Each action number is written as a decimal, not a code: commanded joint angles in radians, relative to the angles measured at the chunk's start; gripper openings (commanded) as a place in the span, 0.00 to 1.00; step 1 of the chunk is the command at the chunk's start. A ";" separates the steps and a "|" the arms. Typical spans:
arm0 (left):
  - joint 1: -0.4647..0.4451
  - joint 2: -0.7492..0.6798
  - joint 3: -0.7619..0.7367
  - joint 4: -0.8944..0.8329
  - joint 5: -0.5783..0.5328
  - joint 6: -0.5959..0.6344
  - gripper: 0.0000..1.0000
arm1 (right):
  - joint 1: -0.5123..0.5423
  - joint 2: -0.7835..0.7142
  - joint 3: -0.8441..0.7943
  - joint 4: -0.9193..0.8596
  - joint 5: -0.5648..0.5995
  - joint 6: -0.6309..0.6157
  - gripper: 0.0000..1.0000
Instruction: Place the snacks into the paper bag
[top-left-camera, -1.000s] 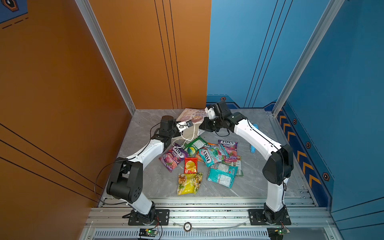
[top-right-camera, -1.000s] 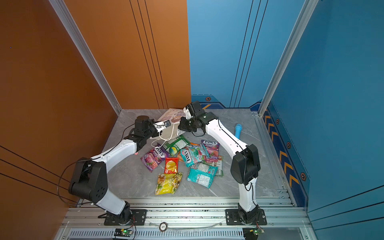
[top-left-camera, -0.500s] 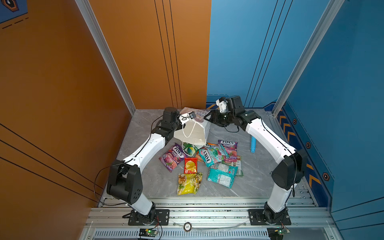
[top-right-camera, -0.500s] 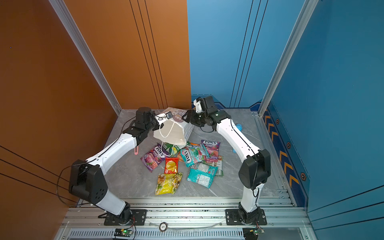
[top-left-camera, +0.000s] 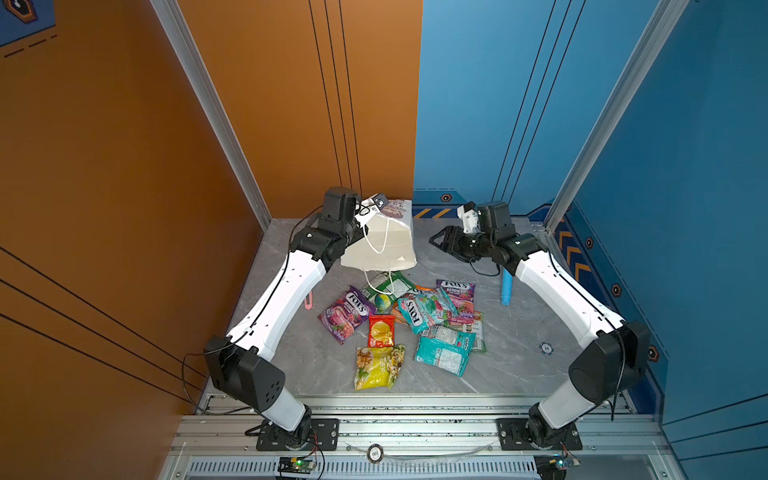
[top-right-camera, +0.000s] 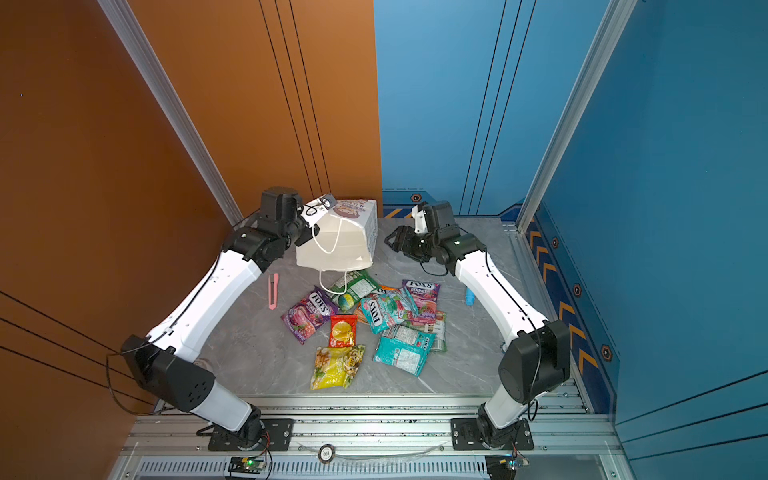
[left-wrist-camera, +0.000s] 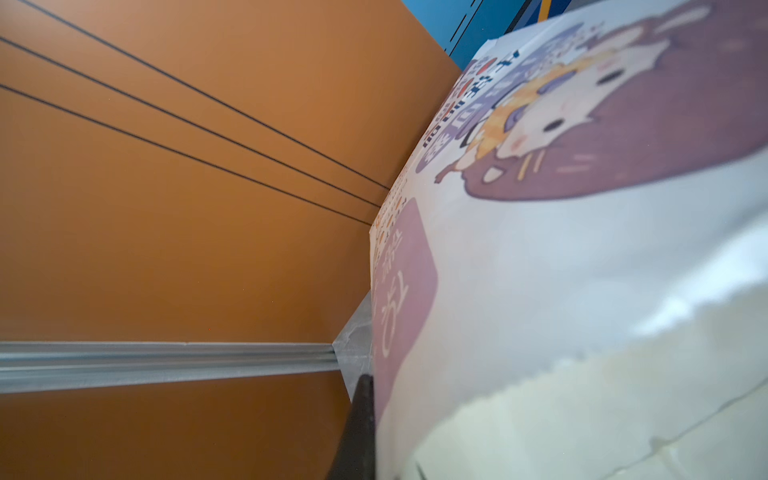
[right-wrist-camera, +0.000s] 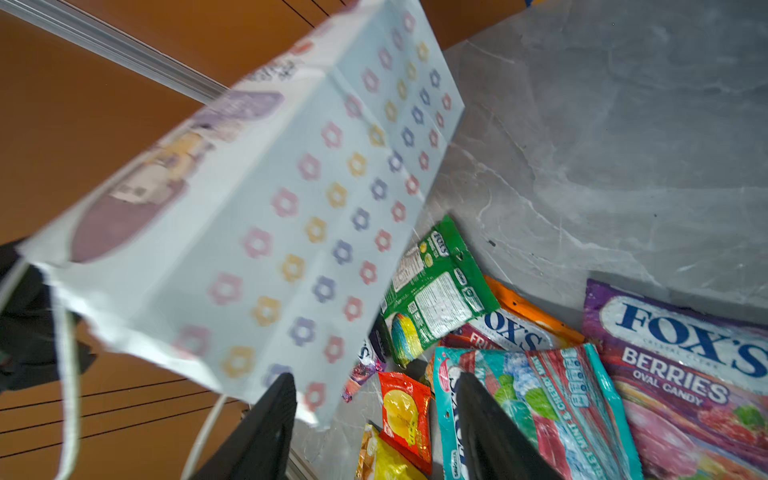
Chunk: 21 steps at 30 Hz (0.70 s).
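Note:
I need to next use my right gripper to grab the corner of the purple packet (top-left-camera: 372, 310) (right-wrist-camera: 379, 364) that lies between the green packet and the red packet.
The white paper bag (top-left-camera: 384, 245) (top-right-camera: 340, 245) stands tilted at the back of the table. Its cartoon face (left-wrist-camera: 582, 208) fills the left wrist view, and its flower-grid side (right-wrist-camera: 291, 216) shows in the right wrist view. My left gripper (top-left-camera: 359, 227) (top-right-camera: 309, 235) is shut on the bag's upper left edge; only one dark finger (left-wrist-camera: 361, 428) shows. My right gripper (top-left-camera: 438, 241) (right-wrist-camera: 374, 378) hangs open and empty to the right of the bag. The snacks lie in front: purple (top-left-camera: 347, 309), green (top-left-camera: 388, 286), teal (top-left-camera: 422, 309), red (top-left-camera: 381, 330) and yellow (top-left-camera: 378, 365) packets.
A light blue cylinder (top-left-camera: 506, 286) lies under my right forearm. A pink stick (top-right-camera: 273, 291) lies beside my left forearm. One white cord handle (top-left-camera: 378, 278) hangs down over the green packet. Orange and blue walls close in behind the bag.
The bag has come up from lying flat to standing tilted, carried by my left gripper. My right gripper has opened, let go of the bag and drawn back to the right.

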 joint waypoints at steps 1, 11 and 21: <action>0.006 0.042 0.112 -0.210 -0.082 -0.166 0.05 | 0.033 -0.004 -0.044 0.006 0.043 0.006 0.63; 0.108 0.146 0.327 -0.517 0.007 -0.456 0.04 | 0.173 0.080 -0.063 0.005 0.061 -0.021 0.60; 0.208 0.226 0.505 -0.752 0.154 -0.624 0.00 | 0.296 0.113 -0.133 0.004 0.021 -0.004 0.57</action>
